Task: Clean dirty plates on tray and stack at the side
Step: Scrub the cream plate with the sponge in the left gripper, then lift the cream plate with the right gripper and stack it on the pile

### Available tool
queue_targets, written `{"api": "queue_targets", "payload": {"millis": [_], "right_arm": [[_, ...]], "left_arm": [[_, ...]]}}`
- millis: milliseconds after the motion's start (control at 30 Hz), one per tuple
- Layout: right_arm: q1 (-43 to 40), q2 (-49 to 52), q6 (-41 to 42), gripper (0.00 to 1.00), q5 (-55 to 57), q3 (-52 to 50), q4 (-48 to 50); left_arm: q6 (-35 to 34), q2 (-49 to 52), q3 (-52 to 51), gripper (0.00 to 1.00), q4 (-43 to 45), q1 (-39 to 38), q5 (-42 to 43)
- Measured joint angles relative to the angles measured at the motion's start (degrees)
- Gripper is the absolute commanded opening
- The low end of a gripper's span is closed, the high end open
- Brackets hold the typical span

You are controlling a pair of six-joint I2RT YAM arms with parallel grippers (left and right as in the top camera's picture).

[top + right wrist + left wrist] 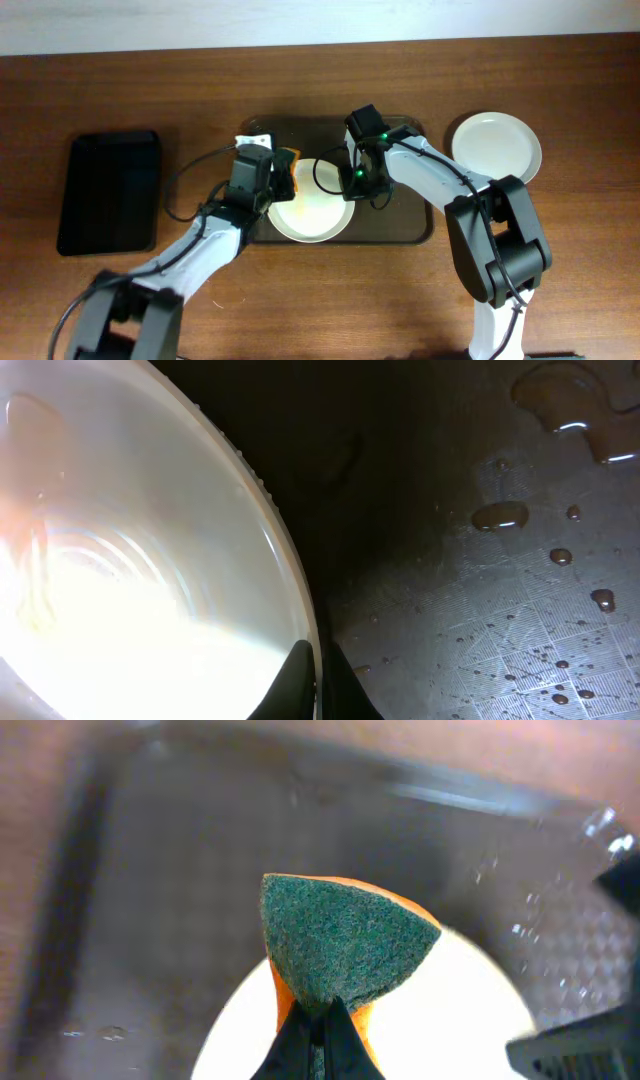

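My right gripper will set the cream plate down on top of the white plate (pixel 497 150) next to the dark brown tray.
A cream plate (pixel 312 212) lies on the dark brown tray (pixel 405 228). My left gripper (pixel 283 178) is shut on an orange sponge with a green scouring face (pixel 345 942), held over the plate's left rim (pixel 470 1010). My right gripper (pixel 352 185) is shut on the plate's right rim (pixel 300 610); one finger is inside the rim and one outside (pixel 318 678). A faint orange smear shows on the plate's inside (pixel 30 520). A second white plate (pixel 496 147) lies on the table to the right of the tray. A third plate is not in view.
A smaller glossy black tray (pixel 110 190) lies at the far left on the wooden table. Water drops sit on the brown tray's textured surface (pixel 500 515).
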Motion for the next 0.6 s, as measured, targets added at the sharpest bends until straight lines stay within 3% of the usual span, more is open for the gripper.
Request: {"api": "queue_targets", "payload": {"millis": [167, 367, 467, 600], "right_arm": [[0.00, 0.00, 0.00, 0.04, -0.02, 0.00, 0.00], [0.20, 0.09, 0.00, 0.04, -0.72, 0.00, 0.15], [0.07, 0.09, 0.02, 0.04, -0.61, 0.02, -0.59], [-0.22, 1.95, 0.33, 0.04, 4.90, 8.68, -15.78]], "left_arm": [[0.00, 8.76, 0.00, 0.00, 3.17, 0.00, 5.97], [1.25, 5.49, 0.48, 0.00, -5.22, -1.46, -11.63], [1.33, -5.84, 0.33, 0.00, -8.59, 0.07, -21.62], [-0.28, -8.09, 0.33, 0.00, -12.98, 0.07, -19.23]]}}
